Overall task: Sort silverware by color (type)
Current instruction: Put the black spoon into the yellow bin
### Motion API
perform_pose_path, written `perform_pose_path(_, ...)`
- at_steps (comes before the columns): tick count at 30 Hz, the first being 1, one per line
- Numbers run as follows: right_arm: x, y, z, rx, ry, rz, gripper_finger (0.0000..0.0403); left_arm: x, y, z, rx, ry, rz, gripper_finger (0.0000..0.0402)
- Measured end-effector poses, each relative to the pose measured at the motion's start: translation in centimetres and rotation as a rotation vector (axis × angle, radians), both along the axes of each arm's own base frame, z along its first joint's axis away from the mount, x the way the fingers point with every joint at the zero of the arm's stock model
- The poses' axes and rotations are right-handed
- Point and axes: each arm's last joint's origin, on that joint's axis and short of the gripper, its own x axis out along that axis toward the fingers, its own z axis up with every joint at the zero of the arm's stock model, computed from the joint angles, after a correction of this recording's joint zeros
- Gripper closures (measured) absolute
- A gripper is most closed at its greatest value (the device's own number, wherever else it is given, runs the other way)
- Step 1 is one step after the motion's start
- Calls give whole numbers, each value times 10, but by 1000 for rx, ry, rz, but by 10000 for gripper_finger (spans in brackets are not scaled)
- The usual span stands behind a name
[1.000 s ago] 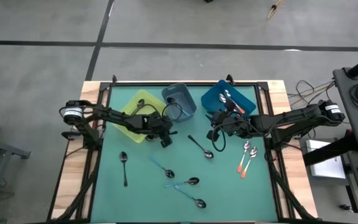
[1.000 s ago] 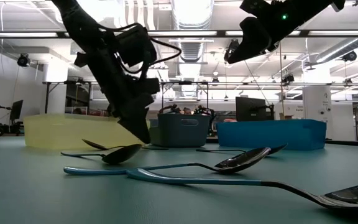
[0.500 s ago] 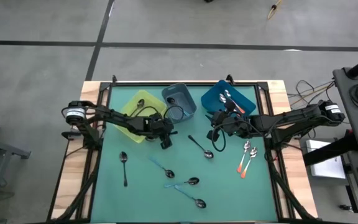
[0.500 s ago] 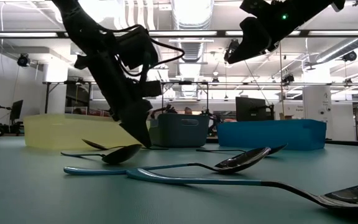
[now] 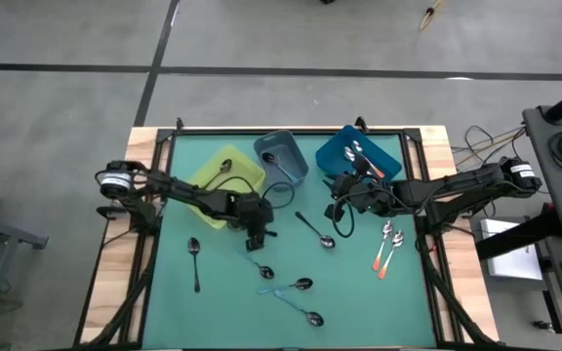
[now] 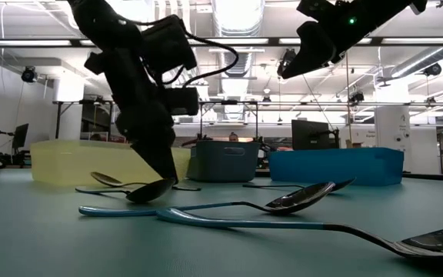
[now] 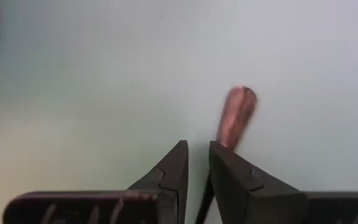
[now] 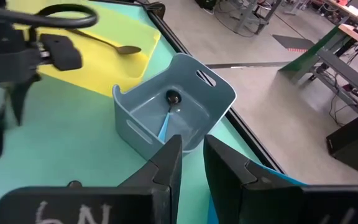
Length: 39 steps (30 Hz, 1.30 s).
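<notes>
My left gripper has the black spoon's handle end slanting under one finger, crooked to the grip, so it should open and grab the handle nearer the spoon's bowl (image 6: 133,184).
My left gripper (image 5: 255,239) (image 6: 168,177) is nearly shut and points down, its tips just above the mat. It is over the handle end of a black spoon (image 5: 258,263). The left wrist view shows a black spoon's handle end (image 7: 236,115) just past the fingertips (image 7: 180,155), with a thin strip of handle in the slit between them. My right gripper (image 5: 340,216) (image 8: 192,146) is partly open and hovers high in front of the blue bin (image 5: 390,154). Black-handled spoons (image 5: 194,261) (image 5: 313,230), three light blue ones (image 5: 291,286) (image 5: 302,312) and two orange-red ones (image 5: 386,249) lie flat on the mat. My left gripper comes from above onto the black spoon's handle (image 7: 204,199), which lies on the mat. I cannot tell whether the fingertips touch it.
Three bins stand along the far edge. The yellow bin (image 5: 203,190) holds a dark spoon (image 8: 104,40), and the grey-blue bin (image 5: 296,166) holds a light blue spoon (image 8: 165,121). The blue bin holds orange-red spoons. Bare mat lies near the near edge and the left side.
My left gripper has moved from beside the yellow bin toward the near edge. It has also sunk down close to the mat over the black spoon's handle, with its fingers staying nearly shut.
</notes>
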Motion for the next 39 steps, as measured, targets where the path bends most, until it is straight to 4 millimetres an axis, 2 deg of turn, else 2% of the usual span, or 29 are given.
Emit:
perform_pose_path(5, 0, 0, 0, 0, -1, 0, 344, 0, -16, 6, -35, 53, -44, 355)
perform_pose_path(10, 0, 0, 0, 8, -7, -5, 344, 4, -25, 24, -17, 134, -8, 355)
perform_pose_path(15, 0, 0, 0, 9, -7, -5, 344, 5, -29, 36, 51, 189, -137, 354)
perform_pose_path(20, 0, 0, 0, 10, -6, -5, 344, 2, -30, 33, 78, 205, -185, 336)
perform_pose_path(25, 0, 0, 0, 7, -3, -3, 344, 1, -28, 32, 164, 213, -180, 294)
perform_pose_path(30, 0, 0, 0, 6, -2, -3, 344, 3, -28, 29, 171, 177, -189, 256)
perform_pose_path(39, 0, 0, 0, 6, -2, -3, 344, -7, -27, 12, 162, 192, -169, 248)
